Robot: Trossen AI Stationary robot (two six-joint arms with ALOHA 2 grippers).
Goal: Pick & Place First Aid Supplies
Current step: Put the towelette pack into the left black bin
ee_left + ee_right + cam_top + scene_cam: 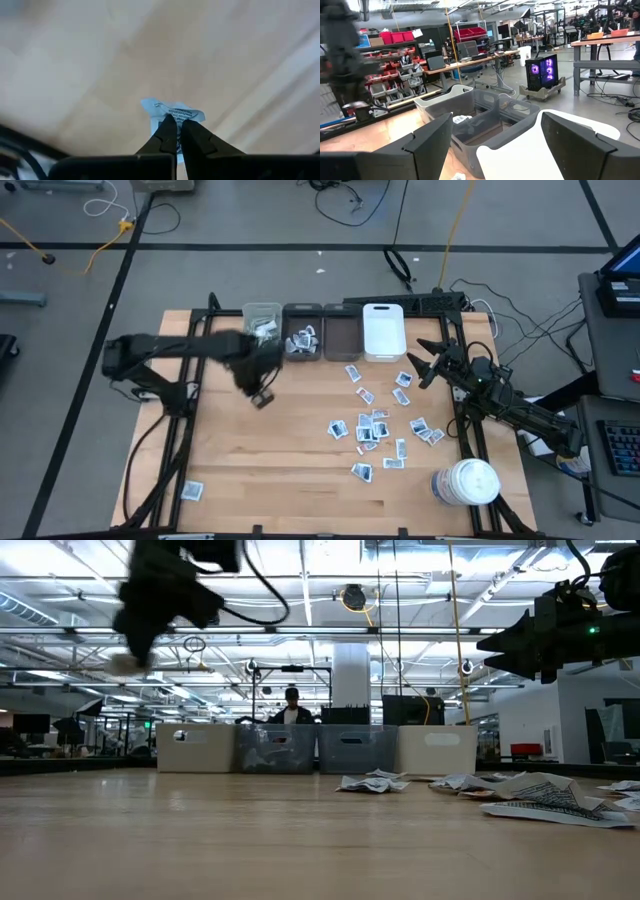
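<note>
The robot's left gripper will release the white printed sachet on top of the sachets inside the grey bin (304, 342). The held sachet is now just in front of the bins.
My left gripper (262, 397) hangs above the bare wood just in front of the bins, fingers pointing down and shut on a small white printed sachet (172, 110). In the low view the sachet shows as a pale blur (125, 663) under the dark hand. Several more first aid sachets (375, 425) lie flat on the table right of centre, and one lone sachet (192, 490) lies near the front left corner. My right gripper (425, 362) waits open and level at the table's right side, holding nothing. My left gripper pinches the sachet between its two fingertips (167, 131), which come from above and point down. The sachet's crumpled printed end (175, 111) sticks out past the tips. It is lifted clear of the table.
Along the far edge stand a clear bin (262, 320) and a grey bin (302, 340), both with sachets inside, then a dark bin (340, 335) and a white bin (383, 330). A large white lidded jar (465, 483) sits at the front right. Bare wood (260, 460) lies front left.
</note>
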